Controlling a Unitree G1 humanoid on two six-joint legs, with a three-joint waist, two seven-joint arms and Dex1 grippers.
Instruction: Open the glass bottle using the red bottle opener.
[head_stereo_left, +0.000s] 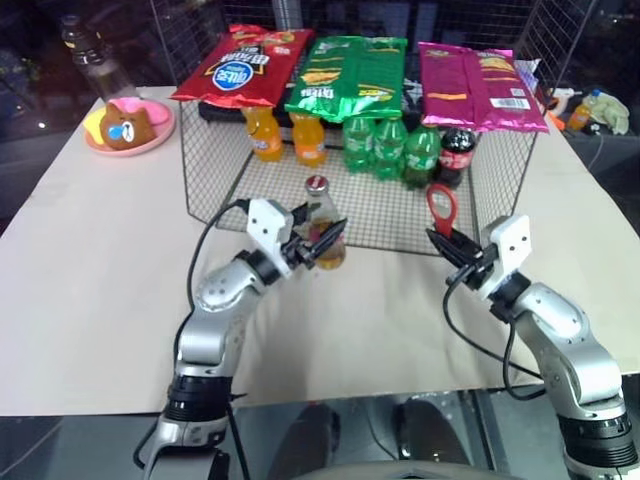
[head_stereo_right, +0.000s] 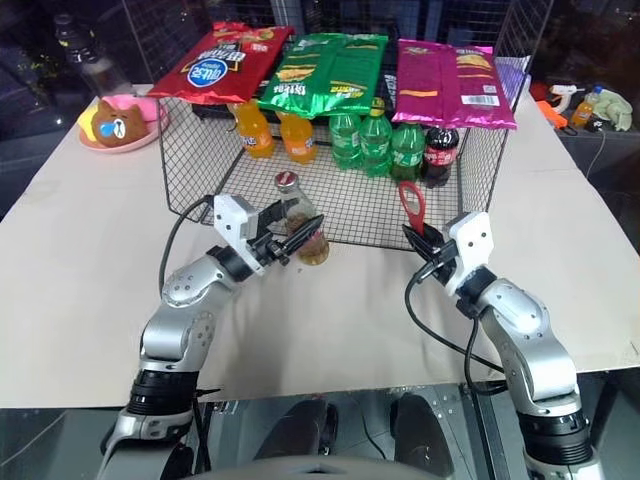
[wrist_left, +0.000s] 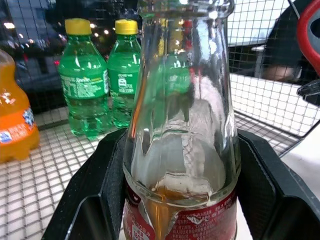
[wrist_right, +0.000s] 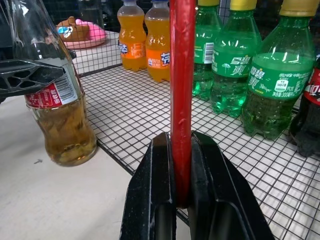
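The glass bottle (head_stereo_left: 324, 224) is leaning in my left gripper. My left gripper needs to open until the bottle stands upright, then move up to the bottle's neck as the opener comes to the cap.
The glass bottle (head_stereo_left: 318, 212) is clear, holds amber liquid, has a red label band and keeps its metal cap on. It stands slightly tilted at the front edge of the wire basket. My left gripper (head_stereo_left: 325, 241) is shut on its body at the label, with one black finger (wrist_left: 95, 200) on each side. The red bottle opener (head_stereo_left: 441, 207) stands upright with its ring head on top, to the right of the bottle and apart from it. My right gripper (head_stereo_left: 448, 243) is shut on its handle, and its fingers (wrist_right: 155, 200) pinch the red strip (wrist_right: 182, 75).
The wire basket (head_stereo_left: 215, 185) holds orange soda bottles (head_stereo_left: 265, 133), green soda bottles (head_stereo_left: 390, 148) and a cola bottle (head_stereo_left: 458, 152). Chip bags (head_stereo_left: 345, 75) lie across its top. A pink plate with a bear toy (head_stereo_left: 128, 125) sits far left. The paper-covered table (head_stereo_left: 90, 290) ends near me.
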